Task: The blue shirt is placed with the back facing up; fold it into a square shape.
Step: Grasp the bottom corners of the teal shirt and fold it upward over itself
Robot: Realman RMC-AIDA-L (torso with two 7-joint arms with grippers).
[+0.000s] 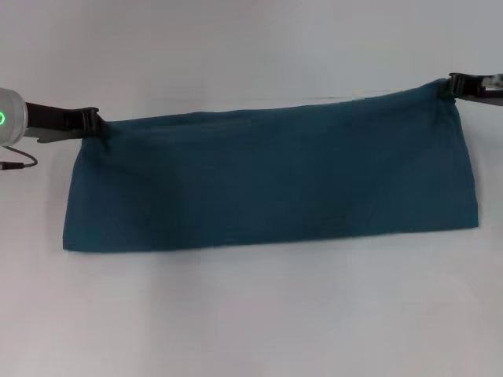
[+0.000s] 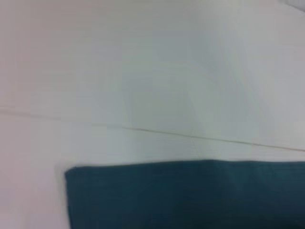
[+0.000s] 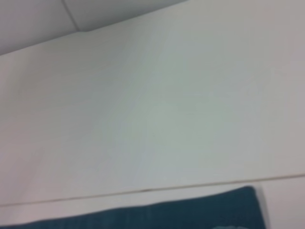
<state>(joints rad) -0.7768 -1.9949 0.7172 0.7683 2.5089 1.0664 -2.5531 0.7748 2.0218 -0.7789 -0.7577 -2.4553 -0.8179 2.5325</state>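
I should release the blue shirt's far corner with my left gripper on the white table point(image 1: 89, 121) just short of the thin seam line.
The blue shirt point(image 1: 271, 177) lies across the white table as a long, wide band folded over on itself, plain teal side up. My left gripper point(image 1: 96, 120) is shut on its far left corner. At the far right corner my right gripper point(image 1: 454, 85) is shut on the cloth, which rises a little there. In the left wrist view a squared end of the blue shirt point(image 2: 190, 195) fills the lower part. The right wrist view catches only a strip of the blue shirt point(image 3: 190, 214) along its lower edge.
The white table point(image 1: 251, 314) spreads all around the cloth. A thin seam line point(image 2: 143, 129) crosses the table surface in the left wrist view. A black cable point(image 1: 20, 163) hangs by the left arm.
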